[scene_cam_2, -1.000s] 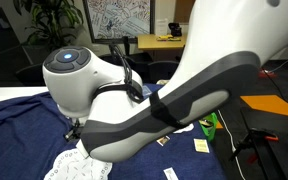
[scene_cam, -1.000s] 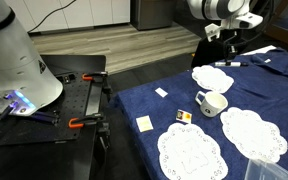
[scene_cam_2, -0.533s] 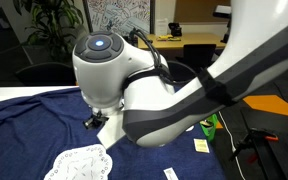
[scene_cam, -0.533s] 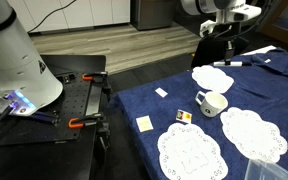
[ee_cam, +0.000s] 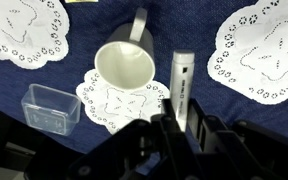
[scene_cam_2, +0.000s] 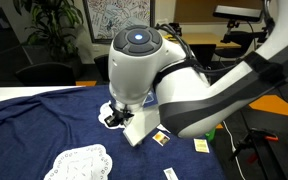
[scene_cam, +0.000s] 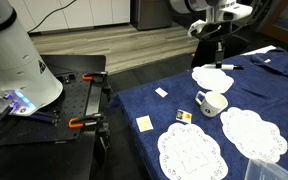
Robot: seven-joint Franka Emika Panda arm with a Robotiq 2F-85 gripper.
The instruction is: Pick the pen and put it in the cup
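Note:
Next, my gripper lets go of the pen inside the white teacup (scene_cam: 220, 99) (ee_cam: 121, 76), against the teacup's rim opposite its handle.
The white teacup (ee_cam: 124, 68) with a side handle stands on the blue cloth at the edge of a small lace doily (ee_cam: 109, 103). It also shows in an exterior view (scene_cam: 211, 102). My gripper (ee_cam: 174, 128) is shut on a white pen (ee_cam: 180, 88) with a dark tip. The pen is held about level above the cloth just beside the cup. In an exterior view my gripper (scene_cam: 219, 47) hangs above the small doily (scene_cam: 212, 77), behind the cup. In an exterior view the arm (scene_cam_2: 154, 70) fills most of the picture and hides the cup.
Two larger doilies (scene_cam: 191, 152) (scene_cam: 252, 133) lie on the blue cloth in front of the cup. A clear plastic box (ee_cam: 51, 108) sits by the larger doily on the right, at the near edge of the table. Small cards (scene_cam: 143, 123) (scene_cam: 183, 116) lie near the table's edge. A clamp (scene_cam: 84, 122) is at the left.
The arm has swung sideways with the pen, from over the far part of the table to above the small doily by the cup.

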